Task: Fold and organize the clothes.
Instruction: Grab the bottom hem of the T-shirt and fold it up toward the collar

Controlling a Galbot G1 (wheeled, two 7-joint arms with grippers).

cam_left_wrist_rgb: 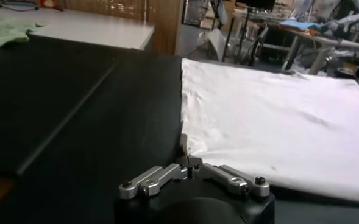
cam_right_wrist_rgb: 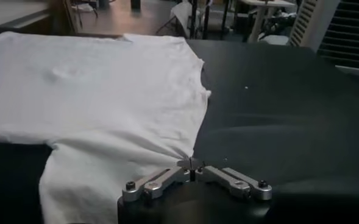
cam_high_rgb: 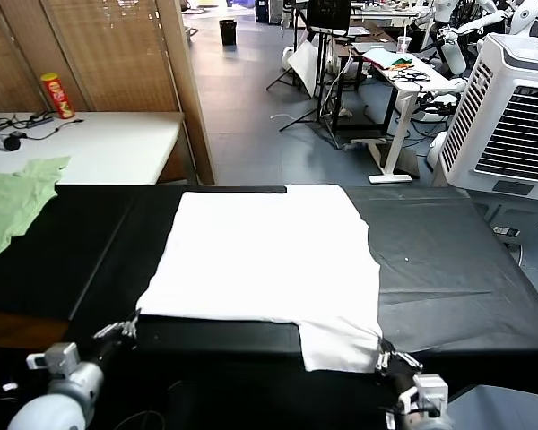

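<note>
Next, I release the shirt's near corner with my right gripper on the white T-shirt (cam_high_rgb: pixel 348 276) (cam_right_wrist_rgb: pixel 166 102), just past the hanging flap.
A plain white T-shirt (cam_high_rgb: pixel 264 255) lies flat on the black table (cam_high_rgb: pixel 457 260), no print showing, with one flap hanging nearer me at its front right. My left gripper (cam_high_rgb: pixel 128 326) is shut at the shirt's near left corner. In the left wrist view (cam_left_wrist_rgb: pixel 189 163) its jaws are closed right at the shirt (cam_left_wrist_rgb: pixel 277 122) corner. My right gripper (cam_high_rgb: pixel 383 356) is shut on the near right corner. In the right wrist view (cam_right_wrist_rgb: pixel 191 164) creases in the shirt (cam_right_wrist_rgb: pixel 106 91) run into the closed jaws.
A pale green garment (cam_high_rgb: pixel 13 202) lies at the far left, half on a white table (cam_high_rgb: pixel 108 143) with a red can (cam_high_rgb: pixel 57 95). A white air cooler (cam_high_rgb: pixel 511 116) stands at the back right. A wooden screen stands behind.
</note>
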